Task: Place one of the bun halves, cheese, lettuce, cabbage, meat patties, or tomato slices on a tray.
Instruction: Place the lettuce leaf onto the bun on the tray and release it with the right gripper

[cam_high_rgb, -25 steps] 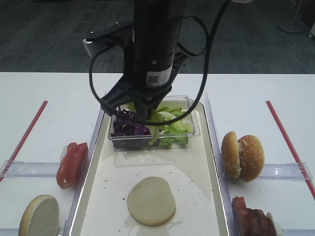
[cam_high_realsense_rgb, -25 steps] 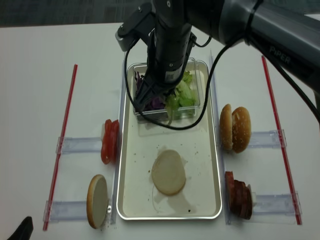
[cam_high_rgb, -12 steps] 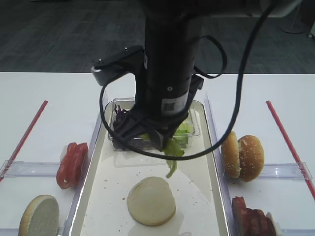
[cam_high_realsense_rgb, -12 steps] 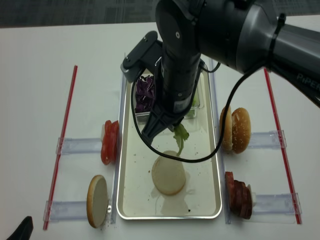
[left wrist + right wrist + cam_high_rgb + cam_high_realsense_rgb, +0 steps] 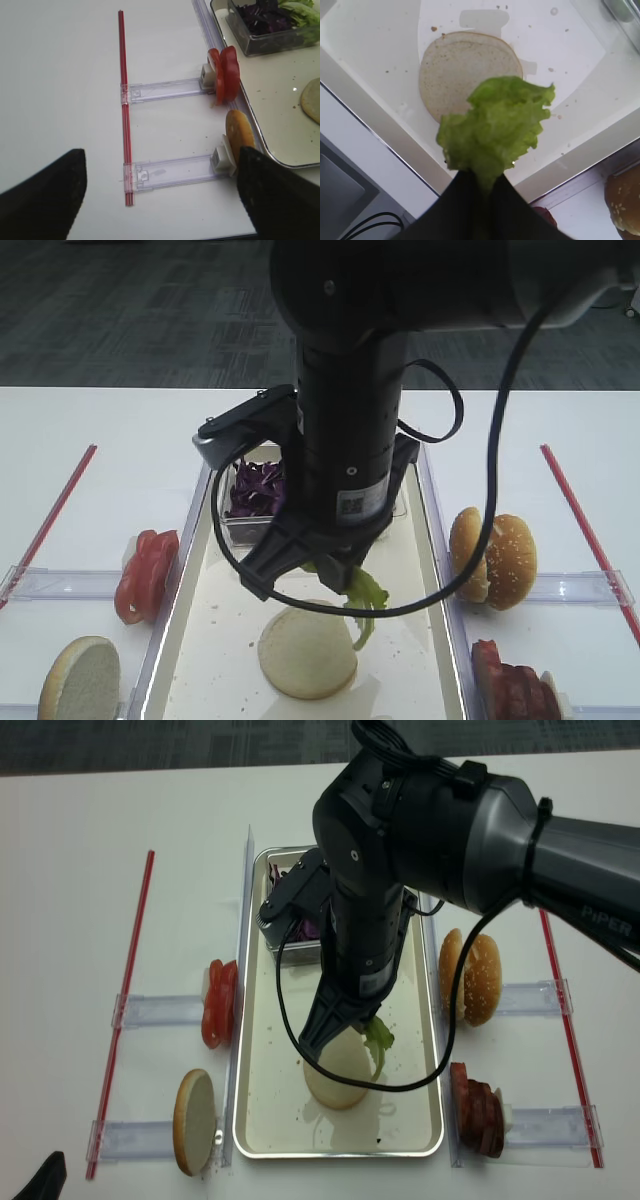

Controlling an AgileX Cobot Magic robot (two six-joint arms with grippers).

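Note:
Next, I let go of the lettuce leaf with my right gripper on the flat whitish bun half (image 5: pixel 349 1084) (image 5: pixel 458 87) lying on the cream tray.
My right gripper (image 5: pixel 485 182) is shut on a frilly light-green lettuce (image 5: pixel 495 125) leaf, which hangs from the closed jaws. The lettuce (image 5: pixel 366 596) dangles just above the right side of a flat whitish bun half (image 5: pixel 300 652) lying on the cream tray (image 5: pixel 225 615). From above, the lettuce (image 5: pixel 379 1037) overlaps the bun half (image 5: pixel 338 1086) near the tray's (image 5: pixel 268 1105) front. My left gripper (image 5: pixel 160 155) is open over bare table left of the tray, nothing between its fingers.
A clear tub (image 5: pixel 252 498) of purple cabbage and lettuce sits at the tray's far end. Tomato slices (image 5: pixel 145 575) and a bun half (image 5: pixel 80 680) stand on rails at the left. A sesame bun pair (image 5: pixel 495 560) and meat patties (image 5: pixel 515 685) are at the right. Red straws (image 5: pixel 125 1010) flank both sides.
My right gripper lifted the lettuce out of the tub and carried it toward the tray's near end, so it now hangs over the flat bun half.

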